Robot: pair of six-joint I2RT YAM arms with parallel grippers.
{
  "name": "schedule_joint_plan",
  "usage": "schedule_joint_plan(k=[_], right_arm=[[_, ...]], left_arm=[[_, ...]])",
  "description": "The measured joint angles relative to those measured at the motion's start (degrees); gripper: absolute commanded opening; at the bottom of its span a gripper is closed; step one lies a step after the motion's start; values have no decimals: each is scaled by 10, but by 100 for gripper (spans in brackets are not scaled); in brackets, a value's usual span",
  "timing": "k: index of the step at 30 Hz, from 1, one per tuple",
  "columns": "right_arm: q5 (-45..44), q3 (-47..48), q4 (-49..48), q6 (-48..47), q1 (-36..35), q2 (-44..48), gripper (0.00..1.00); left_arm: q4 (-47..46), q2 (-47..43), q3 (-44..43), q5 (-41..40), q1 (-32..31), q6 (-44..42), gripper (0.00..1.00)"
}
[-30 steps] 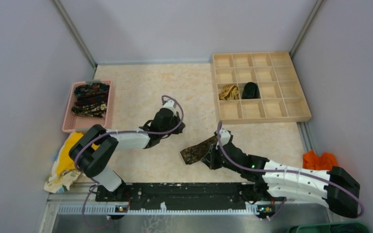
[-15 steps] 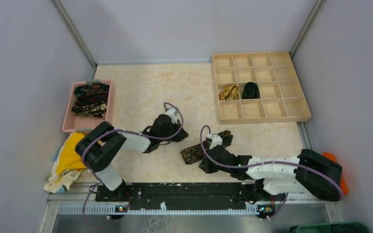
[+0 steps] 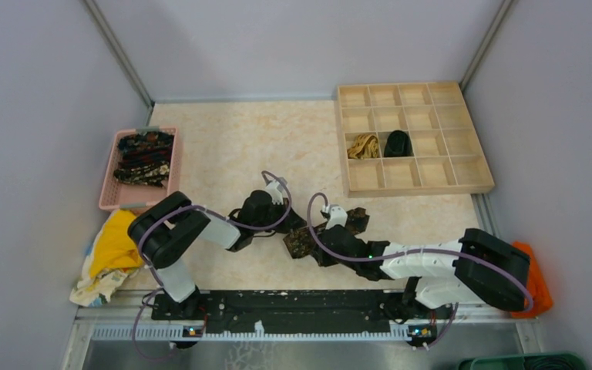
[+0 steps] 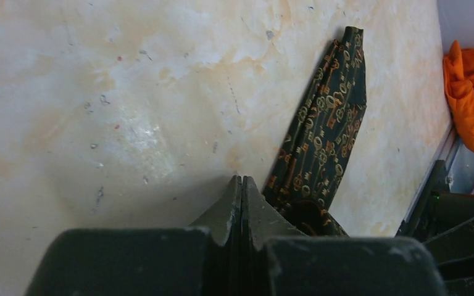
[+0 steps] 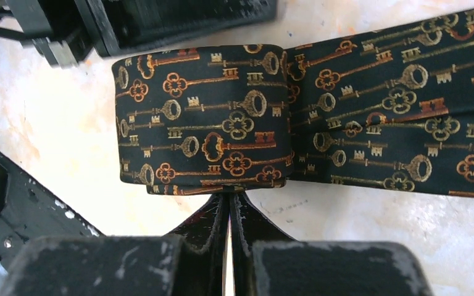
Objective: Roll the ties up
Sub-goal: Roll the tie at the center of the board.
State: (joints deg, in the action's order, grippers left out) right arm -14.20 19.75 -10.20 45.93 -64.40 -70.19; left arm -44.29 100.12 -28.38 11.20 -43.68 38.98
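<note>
My right gripper, shut and pressing at the roll's near edge where the under layer sticks out, should open and clasp the folded roll [image 5: 203, 117] to even the layers.
A dark tie with a gold key pattern [image 3: 354, 218] lies on the table between the arms. Its left end is folded into a thick roll [image 5: 200, 120], and the rest stretches right [image 5: 401, 117]. My right gripper [image 5: 228, 192] is shut, its tips against the roll's near edge, with nothing between the fingers. My left gripper [image 4: 242, 182] is shut and empty, low on the table just left of the same tie [image 4: 330, 132]. In the top view the left gripper [image 3: 284, 223] and the right gripper [image 3: 317, 233] flank the roll.
A pink basket [image 3: 108, 193] at the left holds several patterned ties [image 3: 145, 156]. A wooden compartment tray [image 3: 462, 173] at the back right holds a tan-gold roll [image 3: 364, 146] and a black roll [image 3: 397, 143]. A yellow cloth [image 3: 112, 247] lies at the left, an orange cloth [image 3: 536, 270] at the right.
My right arm has swung left and lower over the tie. My left gripper has come down toward the tie's left end. The tie's left end has been nudged slightly left.
</note>
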Motion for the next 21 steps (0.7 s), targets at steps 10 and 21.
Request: schedule_joint_plan(k=[10,21], right_arm=[[3,29,-9,-17,0,-52,0],[-30,54,126,-30,-25,71,1]], left_arm=[[-13,6,5,13,-14,15,0],[192,-76,-41,-200,7,37,0]])
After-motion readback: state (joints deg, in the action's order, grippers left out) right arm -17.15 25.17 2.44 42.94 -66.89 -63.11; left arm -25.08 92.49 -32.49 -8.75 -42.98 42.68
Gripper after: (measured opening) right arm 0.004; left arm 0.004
